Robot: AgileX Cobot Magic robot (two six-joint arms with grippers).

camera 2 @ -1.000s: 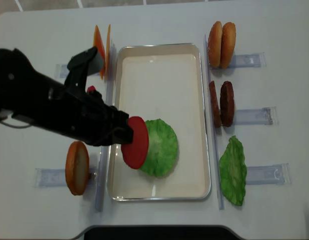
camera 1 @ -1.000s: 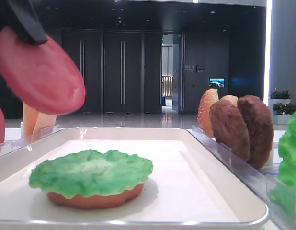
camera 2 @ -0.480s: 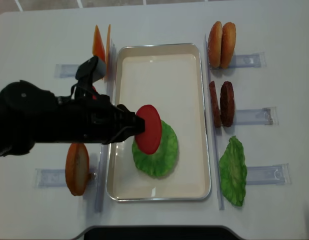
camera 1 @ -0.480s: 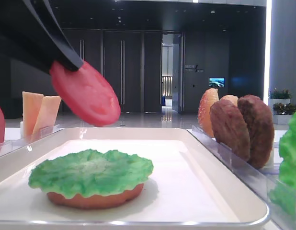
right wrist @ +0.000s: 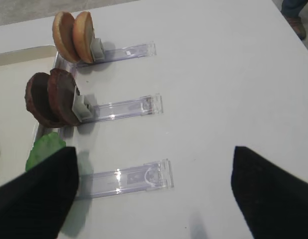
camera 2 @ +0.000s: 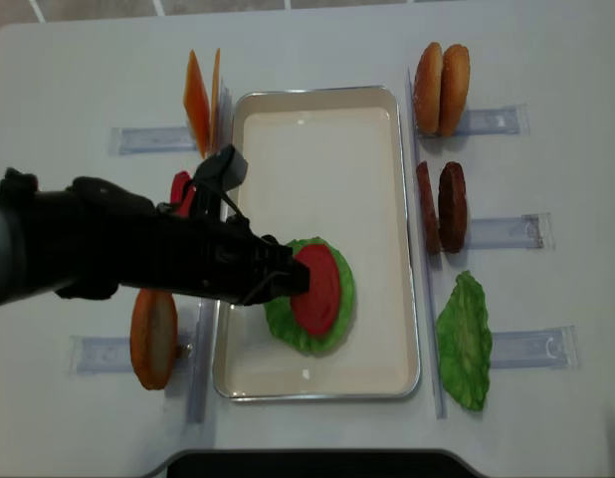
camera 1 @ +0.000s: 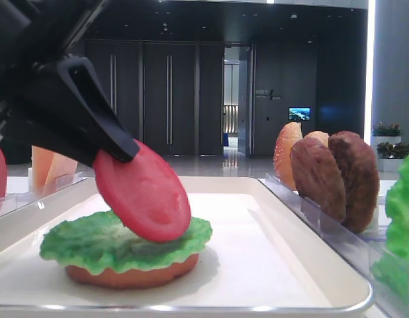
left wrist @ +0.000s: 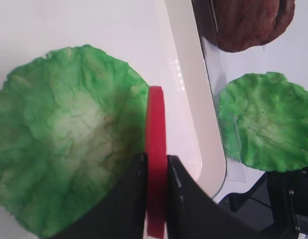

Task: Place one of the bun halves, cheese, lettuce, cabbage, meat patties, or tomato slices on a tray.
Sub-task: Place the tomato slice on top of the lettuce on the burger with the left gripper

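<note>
Next, my left gripper releases the red tomato slice on the middle of the green lettuce (camera 2: 317, 294) (left wrist: 74, 139) in the white tray. The slice now hangs tilted, its lower edge on the lettuce.
My left gripper (camera 2: 288, 279) is shut on a red tomato slice (camera 2: 319, 289), pinching its rim edge-on in the left wrist view (left wrist: 155, 149). The slice (camera 1: 145, 199) hangs tilted, its lower edge down on the green lettuce (camera 1: 79, 242) that covers a bun half (camera 1: 125, 275) in the white tray (camera 2: 317, 149). The lettuce (left wrist: 59, 134) fills the left wrist view beside the tray rim (left wrist: 186, 99). My right gripper (right wrist: 154, 199) stands open over bare table, nothing between its fingers.
Right of the tray stand two meat patties (camera 2: 442, 206), two bun halves (camera 2: 442, 88) and a loose lettuce leaf (camera 2: 464, 341) in clear holders. On the left are cheese slices (camera 2: 203, 100), another tomato slice (camera 2: 180, 189) and a bun half (camera 2: 153, 334).
The left gripper has carried the tomato slice rightward from over the tray's left rim and down onto the lettuce. The stack on the tray has not moved.
</note>
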